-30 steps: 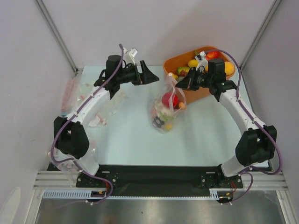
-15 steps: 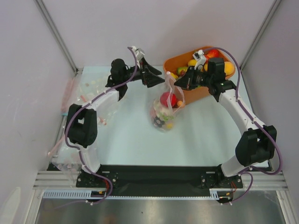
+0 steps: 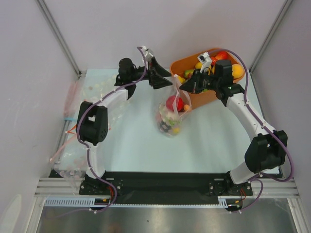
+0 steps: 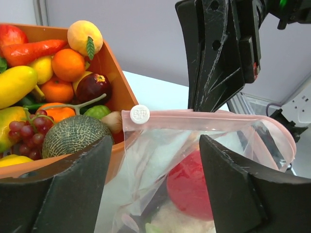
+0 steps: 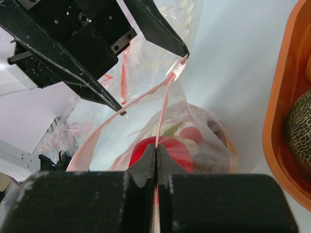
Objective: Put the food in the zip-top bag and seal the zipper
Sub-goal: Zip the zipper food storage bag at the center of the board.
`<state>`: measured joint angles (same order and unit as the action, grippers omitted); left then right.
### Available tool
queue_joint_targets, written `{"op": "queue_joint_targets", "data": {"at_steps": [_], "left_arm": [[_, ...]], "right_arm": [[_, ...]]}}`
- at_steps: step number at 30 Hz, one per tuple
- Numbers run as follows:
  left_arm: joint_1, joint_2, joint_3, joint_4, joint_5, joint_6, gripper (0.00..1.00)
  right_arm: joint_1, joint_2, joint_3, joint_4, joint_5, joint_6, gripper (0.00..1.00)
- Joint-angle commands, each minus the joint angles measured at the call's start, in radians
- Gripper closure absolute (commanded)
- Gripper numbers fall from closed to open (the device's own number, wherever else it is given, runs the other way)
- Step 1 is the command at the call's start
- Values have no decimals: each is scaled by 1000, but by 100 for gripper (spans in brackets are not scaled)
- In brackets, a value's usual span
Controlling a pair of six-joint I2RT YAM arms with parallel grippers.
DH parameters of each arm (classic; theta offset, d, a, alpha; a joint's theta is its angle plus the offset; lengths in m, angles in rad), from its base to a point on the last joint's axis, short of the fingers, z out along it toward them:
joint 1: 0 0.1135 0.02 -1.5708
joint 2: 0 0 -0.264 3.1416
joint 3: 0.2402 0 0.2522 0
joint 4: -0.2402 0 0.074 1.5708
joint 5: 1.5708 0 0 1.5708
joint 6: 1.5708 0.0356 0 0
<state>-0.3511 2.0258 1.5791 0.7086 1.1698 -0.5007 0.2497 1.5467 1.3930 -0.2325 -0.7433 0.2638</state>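
My right gripper is on the middle of the zipper, away from the white slider, so it should open and then pinch beside the white slider (image 4: 140,114) while my left gripper holds the zipper steady.
The zip-top bag (image 3: 170,114) hangs above the table with a red fruit (image 3: 173,103) and other food inside. My right gripper (image 3: 187,87) is shut on the bag's pink zipper strip (image 5: 163,109), pinched between its pads (image 5: 156,151). My left gripper (image 3: 159,77) is open just left of the bag's top. In the left wrist view its fingers (image 4: 63,189) stand in front of the bag (image 4: 160,160), without touching it. The white slider (image 4: 140,114) sits at the strip's left end. The mouth is partly open. The red fruit (image 4: 194,184) shows through the plastic.
The orange tub (image 3: 206,99) at the back right holds several toy fruits and vegetables, among them a melon (image 4: 73,136) and grapes. It stands right behind the bag. Spare clear bags (image 3: 95,99) lie on the table's left side. Frame posts rise at both back corners.
My left arm has swung right and stretched out, bringing its open gripper up to the bag's top. The right gripper keeps holding the strip and has barely moved.
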Motion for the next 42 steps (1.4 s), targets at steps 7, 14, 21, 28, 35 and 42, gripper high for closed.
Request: {"op": "queue_joint_targets", "data": {"at_steps": [7,14,21,28,35,42], "left_arm": [[70,60,38,236,103,-133,17],[69,97,56,293,145,-209,20],[51,137,65,477,146,-349,33],[-3,152,84,664,180,-510,35],[-35,206,143,863,165,-758,100],[-35,195,133,968,189,-852,100]], "right_arm": [[17,-42,17,59,-24,-37,100],[33,-20,49,58,-34,-47,100],[54,13,95,33,-56,-64,100],[68,55,161,-13,-56,-97,100],[68,64,179,-28,-22,-91,87],[62,38,193,-2,-2,-74,67]]}}
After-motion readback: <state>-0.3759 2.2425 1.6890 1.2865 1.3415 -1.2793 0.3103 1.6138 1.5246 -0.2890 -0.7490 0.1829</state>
